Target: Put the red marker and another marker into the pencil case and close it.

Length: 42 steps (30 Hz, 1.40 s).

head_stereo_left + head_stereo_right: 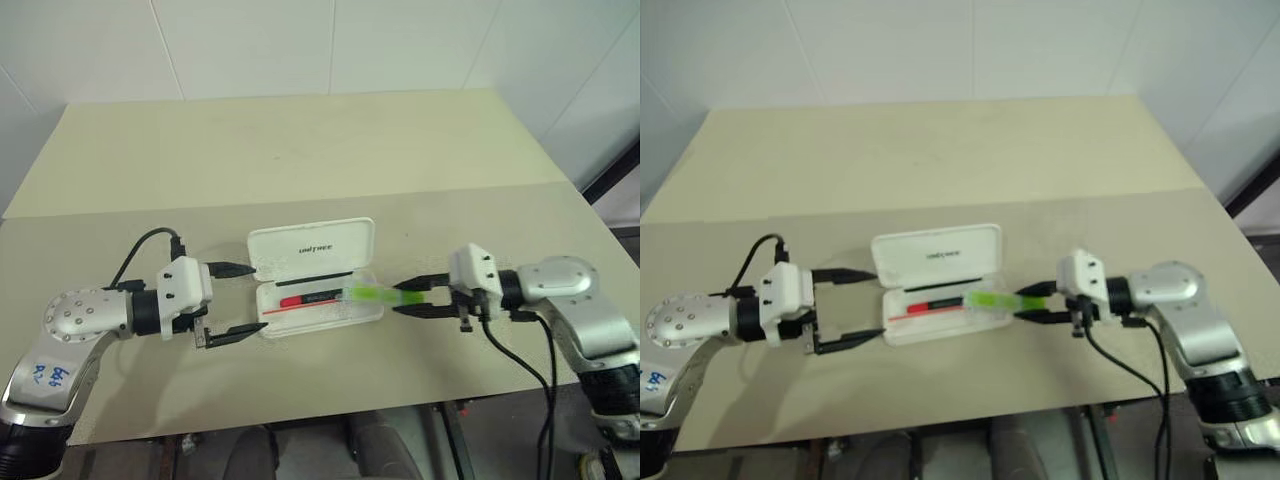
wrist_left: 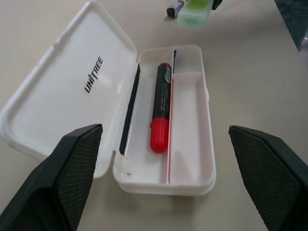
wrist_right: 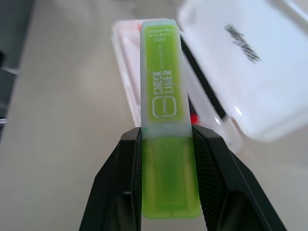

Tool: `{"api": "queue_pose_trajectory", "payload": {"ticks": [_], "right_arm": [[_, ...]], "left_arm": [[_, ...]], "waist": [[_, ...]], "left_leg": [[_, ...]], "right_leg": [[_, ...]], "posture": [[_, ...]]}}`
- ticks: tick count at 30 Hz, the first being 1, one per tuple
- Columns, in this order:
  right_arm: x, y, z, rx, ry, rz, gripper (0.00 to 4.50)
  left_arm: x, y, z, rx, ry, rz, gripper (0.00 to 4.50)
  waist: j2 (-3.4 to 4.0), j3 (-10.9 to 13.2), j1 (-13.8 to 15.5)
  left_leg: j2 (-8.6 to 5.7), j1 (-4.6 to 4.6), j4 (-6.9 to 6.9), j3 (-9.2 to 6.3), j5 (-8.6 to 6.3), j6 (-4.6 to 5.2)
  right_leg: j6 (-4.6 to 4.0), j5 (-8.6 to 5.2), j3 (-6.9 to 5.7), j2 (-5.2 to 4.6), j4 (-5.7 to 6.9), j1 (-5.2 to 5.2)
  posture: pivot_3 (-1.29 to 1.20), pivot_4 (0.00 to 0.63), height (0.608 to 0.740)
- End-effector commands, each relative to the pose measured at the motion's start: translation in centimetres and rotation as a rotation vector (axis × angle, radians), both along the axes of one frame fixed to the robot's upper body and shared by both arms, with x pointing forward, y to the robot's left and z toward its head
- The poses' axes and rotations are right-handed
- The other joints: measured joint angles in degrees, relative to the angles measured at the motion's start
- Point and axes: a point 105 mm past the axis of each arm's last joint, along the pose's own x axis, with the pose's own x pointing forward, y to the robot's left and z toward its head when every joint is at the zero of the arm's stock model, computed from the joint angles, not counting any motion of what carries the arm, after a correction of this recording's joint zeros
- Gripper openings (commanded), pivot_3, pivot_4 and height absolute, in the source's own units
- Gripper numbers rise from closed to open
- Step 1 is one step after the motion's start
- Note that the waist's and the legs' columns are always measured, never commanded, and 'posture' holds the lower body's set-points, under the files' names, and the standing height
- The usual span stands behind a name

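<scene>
I will use my right gripper to set the lime-green highlighter down in the front compartment of the white pencil case (image 1: 307, 318) (image 3: 139, 79).
The white pencil case (image 1: 366, 313) lies open at the middle of the table, its lid (image 1: 310, 245) tilted back. The red marker (image 2: 160, 108) lies in the case's rear compartment, beside the thin dividing line. My right gripper (image 1: 400, 297) is shut on the lime-green highlighter (image 3: 163, 96), the other marker, holding it by one end. The highlighter's free end reaches over the right end of the case (image 3: 126, 67). At the case's left end my left gripper (image 1: 258, 297) stands open, one finger to each side and clear of the case, with nothing in it.
The beige table (image 1: 300, 160) stretches far behind the case, with a seam running across it just beyond the lid. Its front edge (image 1: 300, 420) is near the arms. A black cable (image 1: 530, 365) hangs from the right wrist.
</scene>
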Motion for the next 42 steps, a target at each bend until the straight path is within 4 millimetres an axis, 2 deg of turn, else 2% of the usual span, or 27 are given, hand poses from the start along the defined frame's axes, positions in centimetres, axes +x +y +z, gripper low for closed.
{"api": "queue_pose_trajectory", "payload": {"ticks": [1, 6, 17, 29, 37, 41, 42], "right_arm": [[-0.1, 1.8, 0.0, -0.001, -0.004, 0.097, 1.09], [-0.1, 4.4, -0.5, 0.005, 0.015, 0.204, 1.09], [1.3, 7.5, -1.9, -0.028, 0.024, 0.265, 1.09], [3.1, 10.0, -2.9, -0.092, -0.013, 0.302, 1.09], [3.0, 11.2, -2.6, -0.091, -0.016, 0.336, 1.09], [3.0, 11.2, -2.7, -0.097, -0.004, 0.328, 1.09], [3.1, 11.1, -2.7, -0.097, -0.008, 0.322, 1.44]], "left_arm": [[-0.5, 0.3, 0.6, 0.008, -0.042, -0.01, 4.5], [-1.2, 1.1, 0.0, 0.015, -0.029, 0.019, 4.5], [-1.3, 1.3, -0.3, 0.016, -0.029, 0.042, 4.5], [-1.4, 1.2, -0.3, 0.011, -0.034, 0.036, 4.5], [-1.5, 1.0, -0.3, 0.006, -0.039, 0.035, 4.5], [-1.5, 0.8, -0.3, 0.004, -0.042, 0.035, 4.5], [-1.5, 0.8, -0.2, 0.004, -0.043, 0.036, 4.5]], "waist": [[0.0, 0.0, 0.1], [0.0, 0.0, 0.2], [0.0, 0.0, -0.1], [-0.01, 0.0, -0.9], [-0.01, 0.0, -1.0], [-0.01, 0.0, -0.9], [-0.01, 0.0, -1.0]], "left_leg": [[0.01, -0.01, -0.01, -0.02, 0.0, 0.0], [0.01, -0.02, -0.02, -0.01, 0.0, 0.0], [0.02, -0.01, 0.0, 0.0, 0.0, 0.0], [0.05, 0.07, 0.01, -0.01, 0.01, 0.01], [0.06, 0.1, 0.03, -0.03, 0.01, 0.01], [0.07, 0.1, 0.02, -0.04, 0.02, 0.01], [0.07, 0.1, 0.02, -0.04, 0.02, 0.01]], "right_leg": [[-0.02, -0.03, -0.03, 0.0, 0.09, -0.04], [-0.07, -0.08, -0.03, 0.0, 0.28, -0.18], [-0.13, -0.11, -0.04, 0.0, 0.43, -0.24], [-0.26, -0.19, -0.03, 0.07, 0.99, -0.41], [-0.28, -0.2, -0.02, 0.1, 1.13, -0.44], [-0.34, -0.23, -0.02, 0.12, 1.18, -0.46], [-0.34, -0.24, -0.02, 0.12, 1.18, -0.46]], "posture": [[0.0, 0.15, 0.74], [0.0, 0.15, 0.74], [0.0, 0.15, 0.74], [0.0, 0.15, 0.74], [0.0, 0.15, 0.74], [0.0, 0.15, 0.74], [0.0, 0.15, 0.74]]}}
